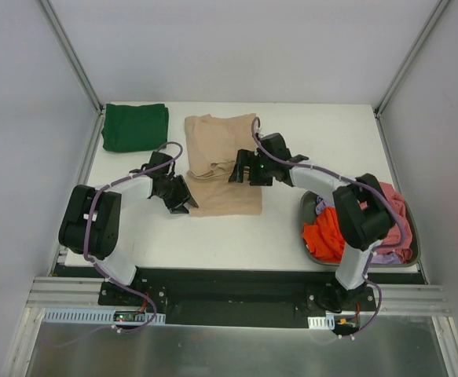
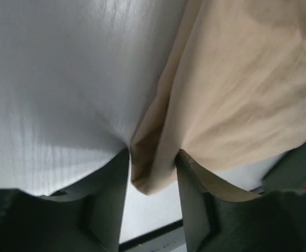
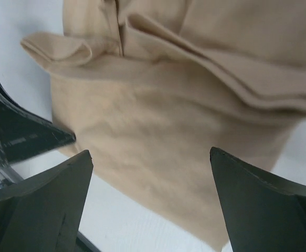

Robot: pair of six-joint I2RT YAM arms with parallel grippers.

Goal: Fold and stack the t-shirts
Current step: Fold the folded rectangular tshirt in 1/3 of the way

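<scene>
I can see the layers of the beige t-shirt gape apart at its near corner, so I need to open my left gripper and pinch them together at the corner's end [image 2: 148, 186] before lifting.
The large beige t-shirt [image 1: 217, 137] lies partly folded in the middle of the table. My left gripper [image 1: 183, 203] is at its near left corner. In the left wrist view my left gripper [image 2: 153, 157] is closing on that corner of the beige t-shirt [image 2: 236, 94]. My right gripper [image 1: 239, 173] hovers over the shirt's right side. In the right wrist view my right gripper [image 3: 150, 153] is open and empty above the beige t-shirt [image 3: 158, 121]. The dark green t-shirt [image 1: 134, 126] lies folded at the back left.
A grey oval tub [image 1: 311, 250] at the right holds the orange-red [image 1: 327, 236], pink [image 1: 393, 206] and lilac [image 1: 382, 255] shirts in a heap. Grey walls stand close on both sides. A black rail runs along the table's near edge.
</scene>
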